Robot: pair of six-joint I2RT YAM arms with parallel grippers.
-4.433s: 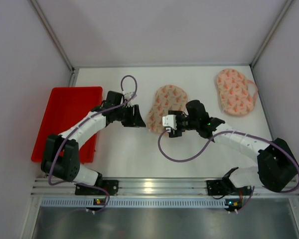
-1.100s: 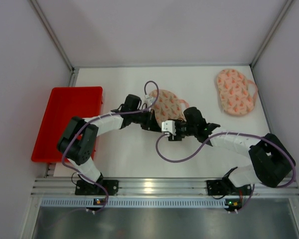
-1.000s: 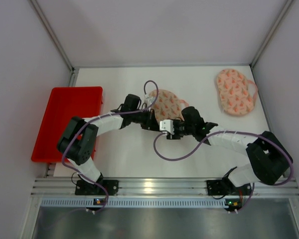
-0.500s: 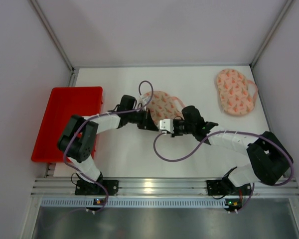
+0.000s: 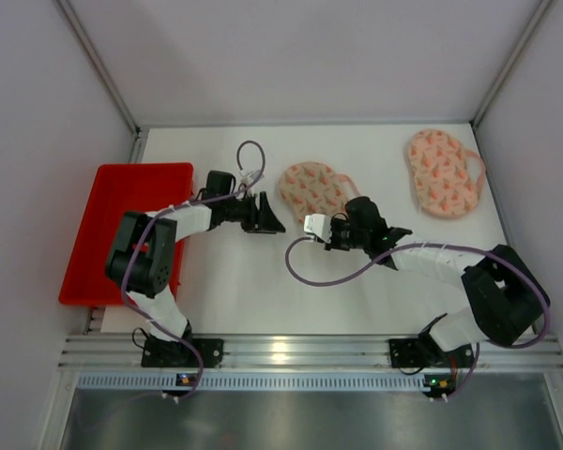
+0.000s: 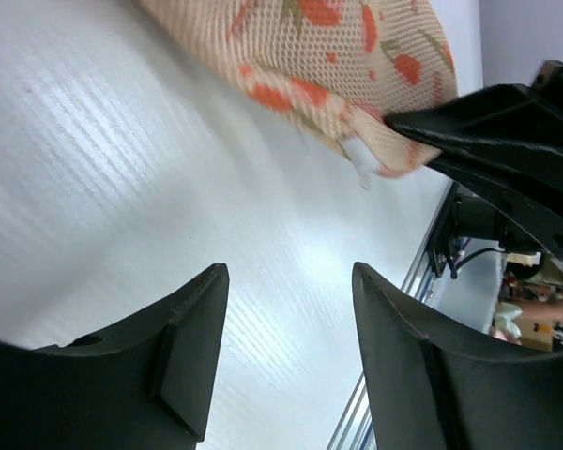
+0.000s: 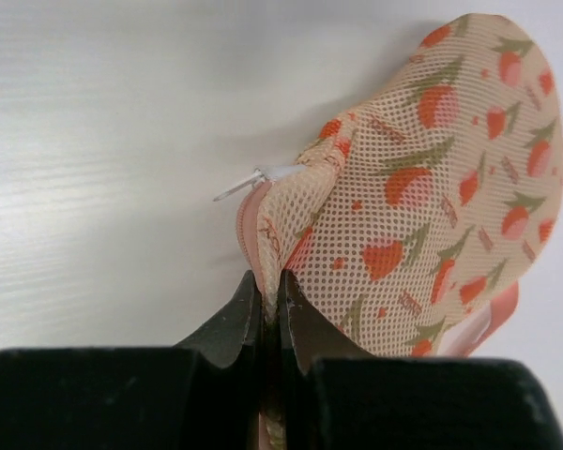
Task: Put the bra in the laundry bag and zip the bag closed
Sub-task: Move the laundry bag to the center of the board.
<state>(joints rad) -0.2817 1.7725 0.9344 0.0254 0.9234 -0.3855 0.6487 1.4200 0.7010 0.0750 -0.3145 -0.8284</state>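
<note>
My right gripper needs to let go of the laundry bag on the bare table (image 5: pixel 381 151) close beside the tulip-patterned pouch with a loop.
The laundry bag (image 5: pixel 311 187), peach mesh with red tulips, lies at the table's middle. My right gripper (image 5: pixel 338 221) is shut on the bag's near seam (image 7: pixel 267 278), just below the white zipper pull (image 7: pixel 253 178). The bag (image 7: pixel 432 187) bulges upward from the shut jaws. The bag's own pink strap loop is peeking out at its side. My left gripper (image 5: pixel 274 223) stands open just left of the bag, with only bare table between its fingers (image 6: pixel 291 272). From there the bag's corner (image 6: pixel 357 84) and its white tab (image 6: pixel 361 161) lie ahead.
A red tray (image 5: pixel 122 202) lies at the left. A second tulip-patterned pouch (image 5: pixel 441 173) with a loop rests at the back right. Purple cables (image 5: pixel 310 277) trail from both wrists. Walls close in the back and sides.
My left gripper has let go of the bag, opened and drawn back to the left. My right gripper has shut on the bag's seam, and the bag has shifted slightly back.
</note>
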